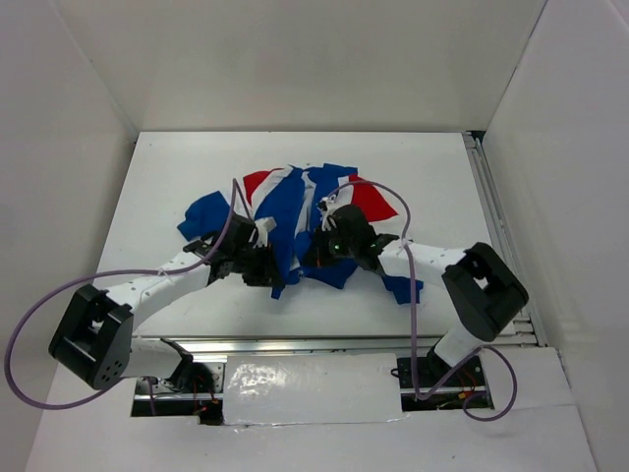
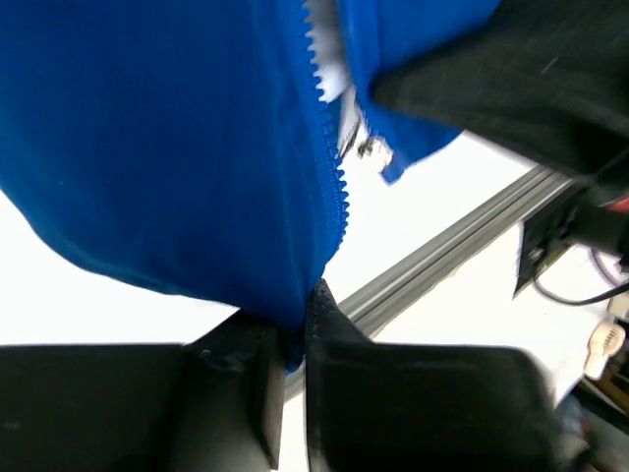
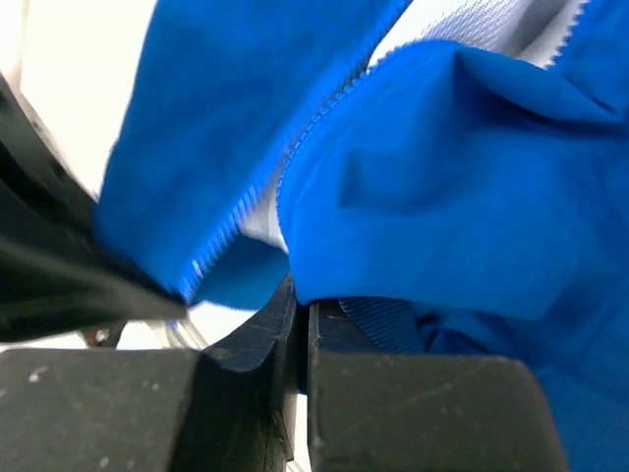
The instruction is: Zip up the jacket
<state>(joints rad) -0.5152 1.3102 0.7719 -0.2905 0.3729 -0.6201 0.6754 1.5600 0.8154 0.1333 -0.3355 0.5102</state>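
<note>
The front panel bunches, its zipper edge curling at my right gripper, so I need to straighten it, lay it down and take its hem (image 3: 385,323).
The jacket (image 1: 295,206) lies crumpled in the middle of the table, royal blue with red and white panels. My left gripper (image 1: 278,273) is shut on its left front edge near the hem; in the left wrist view (image 2: 295,329) blue fabric (image 2: 167,147) sits pinched between the fingers, with the zipper teeth (image 2: 329,167) running up from them. My right gripper (image 1: 313,258) is shut on the right front edge; in the right wrist view (image 3: 303,315) blue fabric (image 3: 442,197) hangs from the closed fingers, with the other zipper row (image 3: 285,157) beside it. The two front edges are held close together.
The white table (image 1: 167,177) is walled in white on three sides. A metal rail (image 1: 496,216) runs along the right edge and another (image 2: 452,246) along the near edge. Purple cables (image 1: 413,295) loop off both arms.
</note>
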